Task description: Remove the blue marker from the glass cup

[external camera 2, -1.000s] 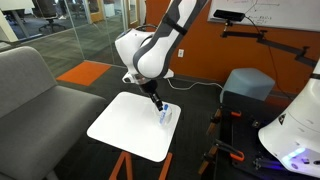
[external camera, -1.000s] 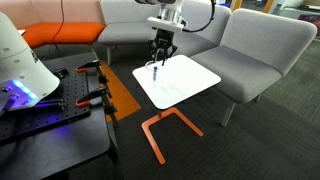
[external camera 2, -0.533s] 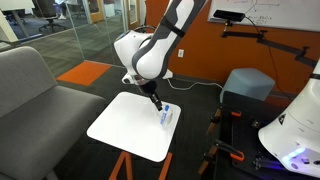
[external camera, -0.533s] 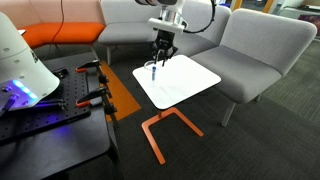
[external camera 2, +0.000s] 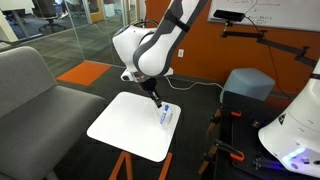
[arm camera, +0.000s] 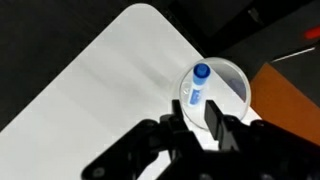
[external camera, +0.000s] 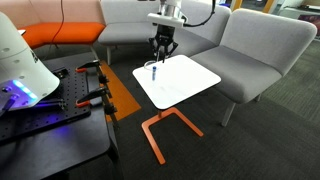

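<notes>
My gripper's fingers are open and still higher than the glass cup, with the blue marker standing beyond them. I should move down to the marker next and take it by its blue end (arm camera: 202, 71).
The blue marker (arm camera: 198, 85) stands tilted inside the glass cup (arm camera: 236, 92), which sits near one corner of the white square tabletop (arm camera: 100, 90). In the wrist view my gripper (arm camera: 196, 118) hangs over the near rim of the cup. Its two black fingers (arm camera: 213, 115) stand a narrow gap apart, and only the cup's rim and white tabletop show between them. Both exterior views show the gripper (external camera: 161, 60) (external camera 2: 155, 99) just above the cup (external camera: 154, 74) (external camera 2: 168, 117), with the marker (external camera: 153, 69) (external camera 2: 164, 112) still inside it. The gripper is open and holds nothing.
Grey sofa seats (external camera: 250, 50) surround the small table on its orange frame (external camera: 165, 130). A black workbench (external camera: 50, 110) with clamps and a white machine (external camera: 20, 60) stands close beside the table. Another grey seat (external camera 2: 30, 90) borders the table's far side.
The fingers have drawn closer together. The gripper has shifted slightly upward over the cup. The marker and cup have not moved.
</notes>
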`<move>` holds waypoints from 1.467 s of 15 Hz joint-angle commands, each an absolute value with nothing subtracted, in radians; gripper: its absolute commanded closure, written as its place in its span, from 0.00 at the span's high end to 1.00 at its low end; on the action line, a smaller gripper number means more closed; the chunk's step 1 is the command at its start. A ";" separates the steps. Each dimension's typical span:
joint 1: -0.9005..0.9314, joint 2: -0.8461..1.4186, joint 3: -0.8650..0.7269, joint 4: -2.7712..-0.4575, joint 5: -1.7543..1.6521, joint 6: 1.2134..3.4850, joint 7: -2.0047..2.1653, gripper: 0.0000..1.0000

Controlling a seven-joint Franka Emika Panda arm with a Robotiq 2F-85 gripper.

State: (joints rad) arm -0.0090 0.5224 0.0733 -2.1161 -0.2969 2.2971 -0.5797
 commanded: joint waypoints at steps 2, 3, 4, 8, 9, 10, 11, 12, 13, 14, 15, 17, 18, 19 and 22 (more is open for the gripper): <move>-0.001 0.477 0.081 -2.181 -0.308 2.275 -0.541 0.39; -0.002 0.476 0.083 -2.189 -0.303 2.275 -0.539 0.42; -0.001 0.476 0.085 -2.196 -0.303 2.278 -0.535 0.46; -0.001 0.490 0.093 -2.200 -0.304 2.272 -0.544 0.42; 0.001 0.493 0.092 -2.200 -0.308 2.273 -0.542 0.42; 0.001 0.496 0.091 -2.199 -0.313 2.276 -0.543 0.42; 0.003 0.499 0.089 -2.197 -0.319 2.278 -0.544 0.43; 0.006 0.503 0.085 -2.192 -0.327 2.277 -0.541 0.46; 0.006 0.507 0.083 -2.188 -0.334 2.278 -0.544 0.46; 0.008 0.513 0.081 -2.183 -0.345 2.278 -0.545 0.54; 0.007 0.519 0.081 -2.178 -0.353 2.282 -0.550 0.54; 0.013 0.536 0.076 -2.164 -0.382 2.281 -0.545 0.57; 0.012 0.544 0.077 -2.159 -0.390 2.284 -0.548 0.58; 0.015 0.553 0.075 -2.151 -0.402 2.281 -0.544 0.58; 0.017 0.573 0.075 -2.136 -0.422 2.277 -0.545 0.50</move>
